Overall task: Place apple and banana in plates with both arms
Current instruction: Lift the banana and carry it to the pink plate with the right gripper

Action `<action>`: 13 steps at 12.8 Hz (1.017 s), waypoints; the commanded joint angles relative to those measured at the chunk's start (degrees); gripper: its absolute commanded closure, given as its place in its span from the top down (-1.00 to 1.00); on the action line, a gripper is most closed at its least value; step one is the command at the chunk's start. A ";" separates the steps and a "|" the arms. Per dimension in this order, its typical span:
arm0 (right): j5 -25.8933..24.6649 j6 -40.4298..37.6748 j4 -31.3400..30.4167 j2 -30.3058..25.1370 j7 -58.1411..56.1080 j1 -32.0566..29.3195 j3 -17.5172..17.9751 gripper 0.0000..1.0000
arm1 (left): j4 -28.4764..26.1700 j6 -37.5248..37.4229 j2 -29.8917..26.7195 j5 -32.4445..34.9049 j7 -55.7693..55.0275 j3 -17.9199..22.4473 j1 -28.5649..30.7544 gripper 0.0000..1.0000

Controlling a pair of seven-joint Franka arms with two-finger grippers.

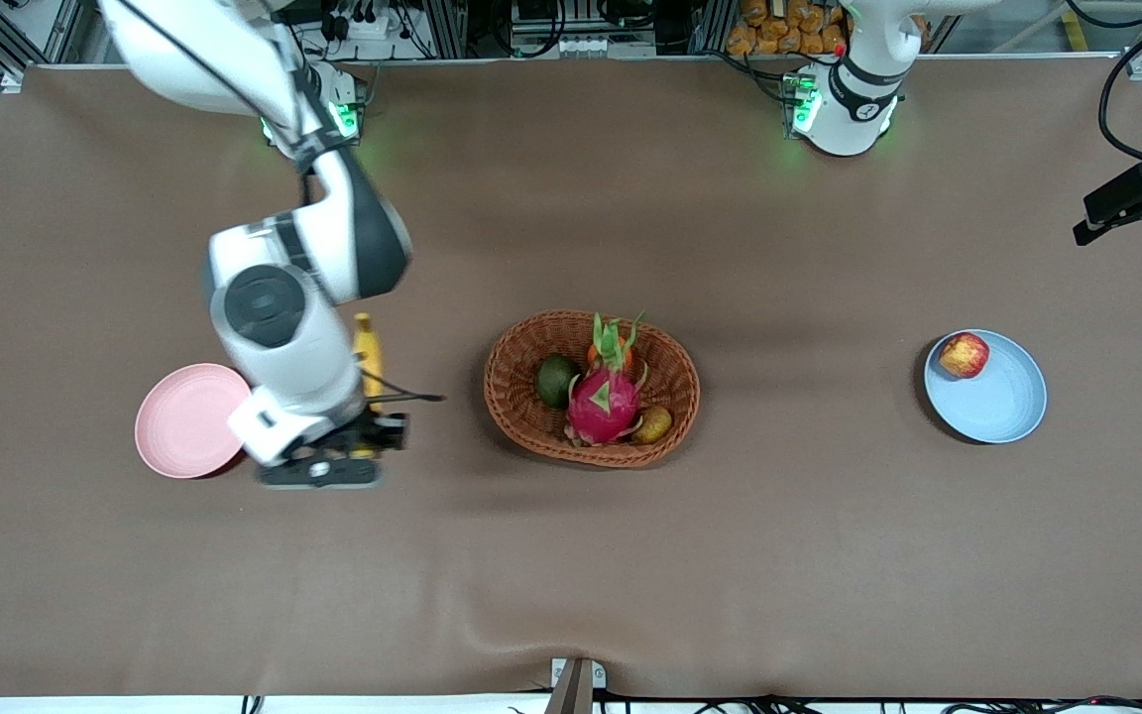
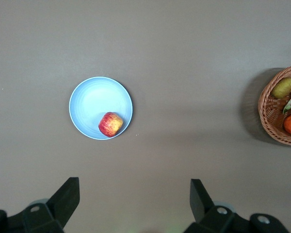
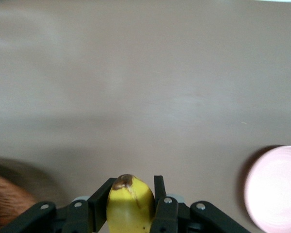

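Observation:
I will use my right gripper to set the yellow banana down across the middle of the pale pink plate (image 1: 200, 422) (image 3: 282, 191).
The red and yellow apple (image 1: 965, 354) lies in the light blue plate (image 1: 1002, 402), near its rim; both show in the left wrist view, the apple (image 2: 110, 124) on the plate (image 2: 97, 99). My left gripper (image 2: 135, 191) is open and empty, high above the table beside that plate; it shows at the right edge of the front view. My right gripper (image 1: 363, 436) is shut on the yellow banana (image 1: 369, 355), held up over the table between the pale pink plate (image 1: 184, 421) and the basket. The right wrist view shows the banana's dark tip (image 3: 130, 204) between the fingers and the pink plate (image 3: 276, 189) off to one side.
An oval wicker basket (image 1: 531, 337) at the table's middle holds a magenta dragon fruit (image 1: 603, 402), a green fruit, an orange and a small yellowish fruit. Its edge shows in the left wrist view (image 2: 269, 114). My left gripper (image 1: 1141, 198) juts in at the left arm's end.

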 commanded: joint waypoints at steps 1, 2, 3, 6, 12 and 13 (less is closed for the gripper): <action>0.11 -0.02 -8.83 -3.96 -7.22 -6.88 1.01 -1.00 | 0.76 0.07 0.39 1.05 0.10 0.57 -0.87 1.00; 0.02 0.59 -10.33 -3.53 -9.77 -9.86 1.10 -1.00 | 0.76 0.16 0.57 1.13 0.02 0.57 -0.87 1.00; 0.02 0.68 -10.61 -3.17 -13.45 -12.59 1.10 -1.00 | 0.67 0.16 0.66 1.22 -0.59 0.57 -0.87 1.00; 0.02 1.91 -10.61 -0.63 -19.01 -17.79 1.10 -1.00 | 0.84 0.16 0.83 1.22 -0.33 0.57 -0.52 1.00; 0.20 11.66 -10.17 7.37 -20.07 -22.81 1.28 -1.00 | 0.84 0.07 0.92 1.66 -0.59 0.31 -0.43 1.00; 0.20 13.67 -10.61 8.16 -20.08 -23.33 1.28 -1.00 | 0.84 0.07 1.01 1.66 -0.86 0.31 -0.43 1.00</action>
